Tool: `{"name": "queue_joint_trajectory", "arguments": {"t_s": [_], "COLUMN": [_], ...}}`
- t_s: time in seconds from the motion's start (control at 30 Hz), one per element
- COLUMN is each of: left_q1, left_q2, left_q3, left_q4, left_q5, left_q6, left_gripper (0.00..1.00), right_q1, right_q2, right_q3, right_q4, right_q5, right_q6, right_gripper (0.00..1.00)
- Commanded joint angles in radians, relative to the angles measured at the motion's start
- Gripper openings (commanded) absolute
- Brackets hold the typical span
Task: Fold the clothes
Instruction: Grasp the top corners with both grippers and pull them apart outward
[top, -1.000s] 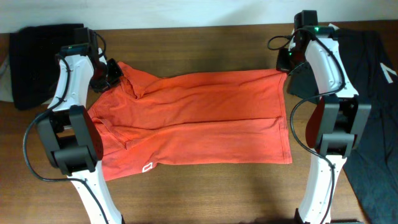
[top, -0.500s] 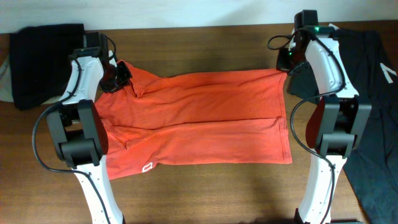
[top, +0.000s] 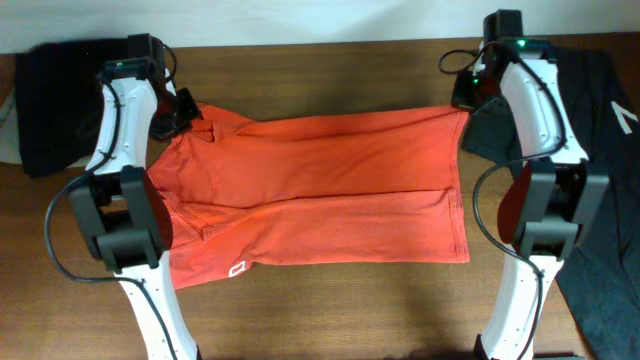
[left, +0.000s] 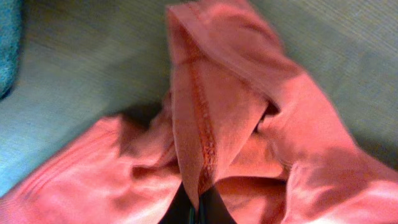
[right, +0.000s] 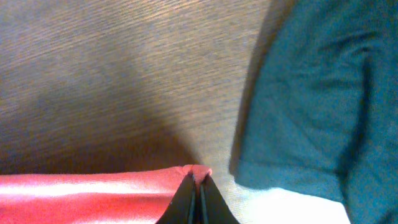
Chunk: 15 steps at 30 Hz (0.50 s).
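My left gripper has the red-orange T-shirt's far corner, now bunched between its fingers. It will let that corner go on its near corner (top: 179, 252) beyond the small white mark.
The red-orange T-shirt (top: 320, 190) lies spread across the brown table, plain side up, folded lengthwise with a small white mark near its front left edge. My left gripper (top: 180, 108) is shut on bunched cloth at the shirt's far left corner; the left wrist view shows a hemmed fold (left: 199, 124) pinched between its fingers (left: 198, 208). My right gripper (top: 464, 104) is shut on the shirt's far right corner, and the right wrist view shows the corner tip (right: 198, 173) clamped between its fingers (right: 198, 193).
A black garment (top: 55, 100) lies at the table's far left. A dark teal-black garment (top: 600, 140) covers the right side and shows in the right wrist view (right: 323, 93). The table's wood (top: 330, 310) shows in front of the shirt.
My left gripper has shifted with the shirt's far left corner, ending a little further back and left than half a second ago. My right gripper has moved slightly right and back, drawing the top edge taut.
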Motion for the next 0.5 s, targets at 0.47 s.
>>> {"name": "queue_joint_trajectory", "arguments": {"t_s": [0.47], "left_q1": [0.054], "left_q2": [-0.183], "left_q3": [0.023], "left_q4": [-0.565], "left_q5": [-0.036], "left_q6": [0.069], "left_gripper": [0.00], "right_q1": [-0.026], "right_q2": [-0.158], "right_q3": [0.029], "right_q4": [-0.410], "right_q5": [-0.002], "right_q6": [0.014], "right_gripper": [0.04]}}
